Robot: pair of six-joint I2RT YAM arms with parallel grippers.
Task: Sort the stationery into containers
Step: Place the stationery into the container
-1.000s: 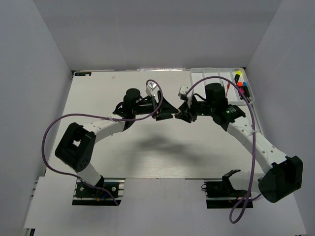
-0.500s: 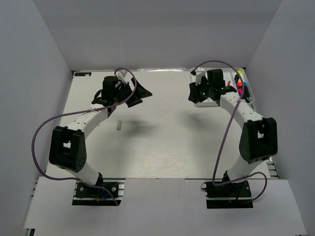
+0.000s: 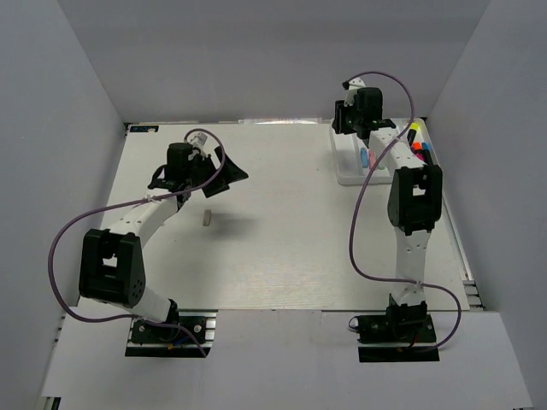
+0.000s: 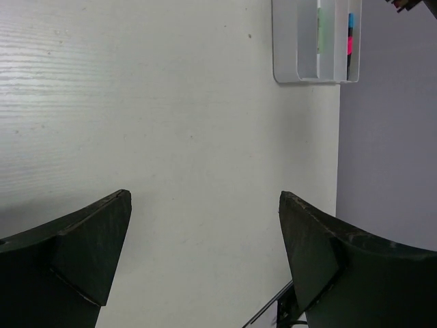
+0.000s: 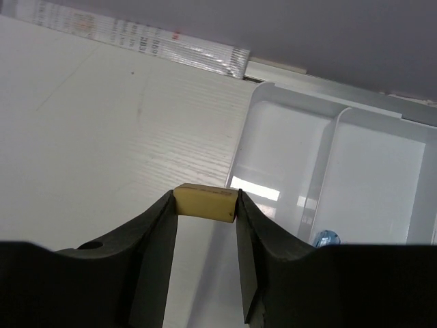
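The tan bit is lying on the table, so next I will lower my left gripper to it and close on the tan bit's near end (image 3: 206, 222).
The white divided tray (image 3: 349, 176) stands at the far right of the table. It holds pastel capsules (image 3: 367, 157) and highlighters (image 3: 417, 141) with coloured caps. My right gripper (image 3: 344, 120) hangs over the tray's far left corner, shut on a small tan eraser bit (image 5: 205, 203) above the tray's left compartment (image 5: 287, 157). A blue capsule (image 5: 326, 238) shows just past the right finger. My left gripper (image 3: 229, 178) is open and empty over the left half of the table (image 4: 205, 225). Another tan bit (image 3: 208, 219) lies on the table just near of it.
Grey walls enclose the table on the left, back and right. The left wrist view shows the tray (image 4: 287, 41) far ahead against the right wall. A printed strip (image 5: 136, 37) runs along the table's far edge.
My right arm has stretched farther back, carrying the tan bit from above the table's middle to the tray's far left corner. My left gripper has shifted left and slightly farther back, still open.
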